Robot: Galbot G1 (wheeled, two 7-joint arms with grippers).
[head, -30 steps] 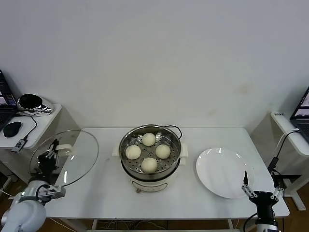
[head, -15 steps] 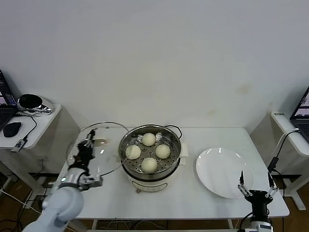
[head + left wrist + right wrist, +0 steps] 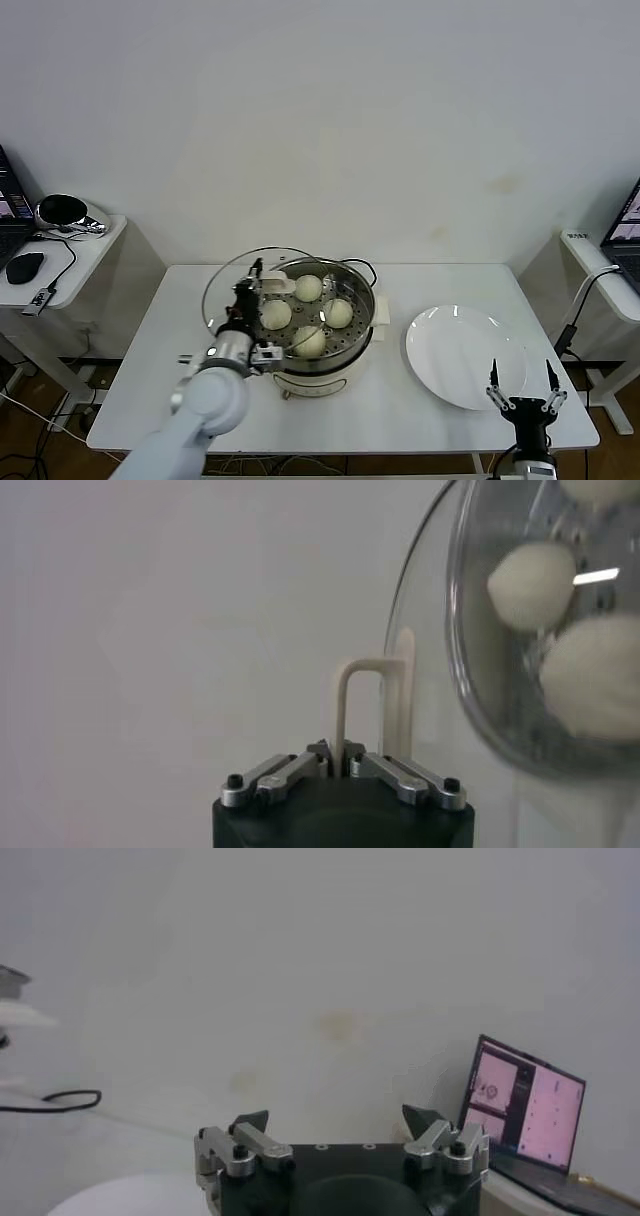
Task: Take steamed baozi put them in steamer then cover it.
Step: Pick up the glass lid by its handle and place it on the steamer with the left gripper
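Observation:
Next, my left gripper releases the cover, which hangs tilted overlapping the rim now, so that it lies flat on the steamer's rim, centred over the baozi on the perforated tray (image 3: 311, 311).
The steamer (image 3: 366, 300) stands mid-table with four baozi on its perforated tray, one of them the front bun (image 3: 309, 341). My left gripper (image 3: 248, 297) is shut on the cream bar handle (image 3: 365, 705) of the cover (image 3: 225, 290). The clear glass lid hangs tilted, overlapping the steamer's left rim. In the left wrist view my left gripper (image 3: 337, 755) pinches the handle's leg, and a baozi (image 3: 530, 585) shows through the cover (image 3: 430, 680) beside the steamer (image 3: 490, 720) wall. My right gripper (image 3: 520, 385) waits open at the table's front right, its fingertips apart (image 3: 337, 1118) around nothing.
A flat white plate (image 3: 460, 355) lies right of the steamer, just ahead of the right gripper. A black cord (image 3: 362, 264) runs behind the pot. Side tables flank the table: a mouse (image 3: 25, 266) on the left one, a laptop (image 3: 525, 1108) on the right one.
My left arm has carried the cover from beyond the table's left edge rightward until it overlaps the steamer. The right gripper has shifted only slightly at the front right.

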